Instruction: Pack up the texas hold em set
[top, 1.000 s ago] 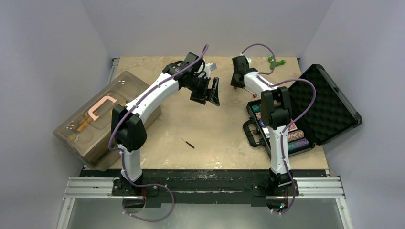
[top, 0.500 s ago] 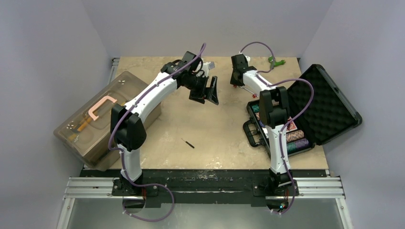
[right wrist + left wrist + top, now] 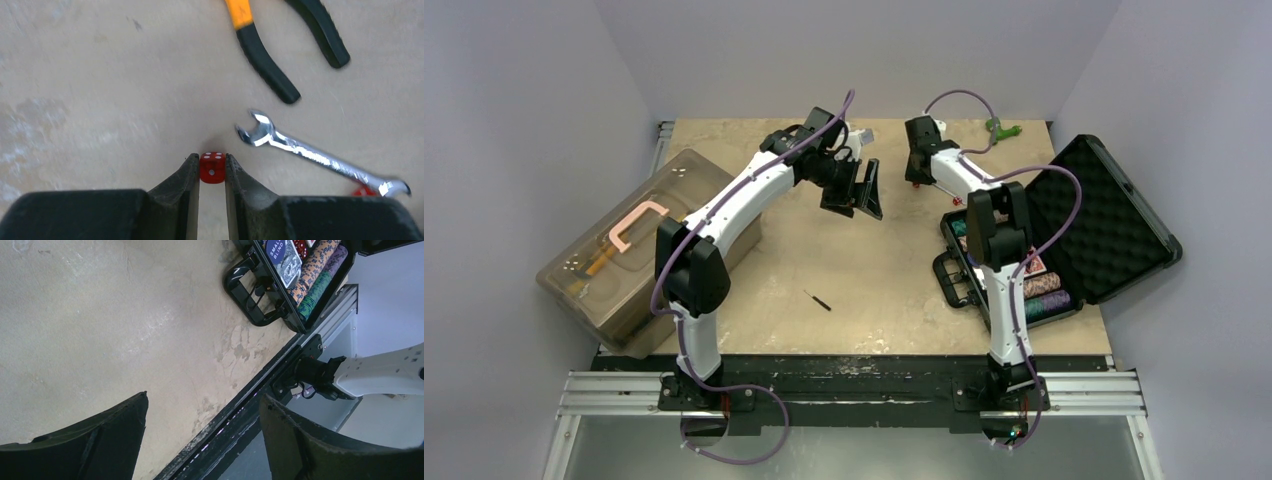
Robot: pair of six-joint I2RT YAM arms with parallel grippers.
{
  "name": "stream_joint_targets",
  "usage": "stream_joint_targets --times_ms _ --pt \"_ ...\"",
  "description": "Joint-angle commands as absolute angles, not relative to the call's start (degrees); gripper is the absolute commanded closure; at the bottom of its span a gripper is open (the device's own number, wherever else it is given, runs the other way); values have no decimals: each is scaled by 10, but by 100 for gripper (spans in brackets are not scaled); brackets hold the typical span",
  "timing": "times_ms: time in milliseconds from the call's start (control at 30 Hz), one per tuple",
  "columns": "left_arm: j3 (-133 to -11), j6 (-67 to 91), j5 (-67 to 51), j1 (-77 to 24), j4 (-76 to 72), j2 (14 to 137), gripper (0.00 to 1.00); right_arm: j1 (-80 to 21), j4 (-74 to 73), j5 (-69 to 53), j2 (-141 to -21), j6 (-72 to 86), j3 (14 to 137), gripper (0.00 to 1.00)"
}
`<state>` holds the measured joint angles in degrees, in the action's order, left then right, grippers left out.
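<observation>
The robot's right gripper should release the red die, now at the far middle of the table, in the black case (image 3: 1004, 262), next to the red cards between the rows of chips.
The black case (image 3: 1114, 215) lies open at the right of the table, its egg-crate foam lid tilted back. Striped chip rows (image 3: 1044, 290) fill its tray; the left wrist view shows the chips (image 3: 320, 270) and a blue round button (image 3: 278, 249). My right gripper (image 3: 212, 161) is at the far middle of the table (image 3: 916, 165), shut on a red die (image 3: 212, 167) held between its fingertips. A second red piece (image 3: 364, 190) lies under the wrench. My left gripper (image 3: 856, 190) hovers open and empty above the far-middle table.
A silver wrench (image 3: 320, 156) and orange-black pliers (image 3: 280, 45) lie just beyond the right gripper. A translucent brown toolbox (image 3: 639, 245) with pink handle sits at the left. A small dark screwdriver (image 3: 818, 299) lies mid-table. A green item (image 3: 1002, 129) sits far right.
The right gripper has hardly moved. The left arm has hardly moved.
</observation>
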<state>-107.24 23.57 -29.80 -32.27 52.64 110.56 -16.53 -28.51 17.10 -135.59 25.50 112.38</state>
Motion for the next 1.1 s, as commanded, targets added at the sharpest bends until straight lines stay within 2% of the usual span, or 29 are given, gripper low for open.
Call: stream_joint_targets --times_ms 0,233,367,433,533,633,733,900,1067 --pt "-1086 246 -312 -318 504 1091 21 -170 -285 197 -1239 279 1052 100" --pt "-1084 247 -312 -318 503 1092 21 -167 -319 238 -1078 335 935 100" --pt "-1082 252 -322 -318 499 1089 21 -143 -372 288 -949 476 814 100" --pt "-1080 254 -325 -318 496 1087 21 -108 -397 291 -877 551 734 100" --pt "-1079 258 -332 -318 493 1086 21 -30 -376 233 -767 604 612 100" --pt "-1075 261 -338 -319 488 1084 21 26 -355 261 -686 629 529 100" --pt "-1073 263 -340 -319 486 1082 21 51 -315 266 -673 622 488 100" --pt "-1073 261 -337 -319 486 1082 20 59 -338 241 -757 644 510 100" --pt "-1074 262 -339 -319 486 1085 20 59 -308 229 -785 681 486 100"
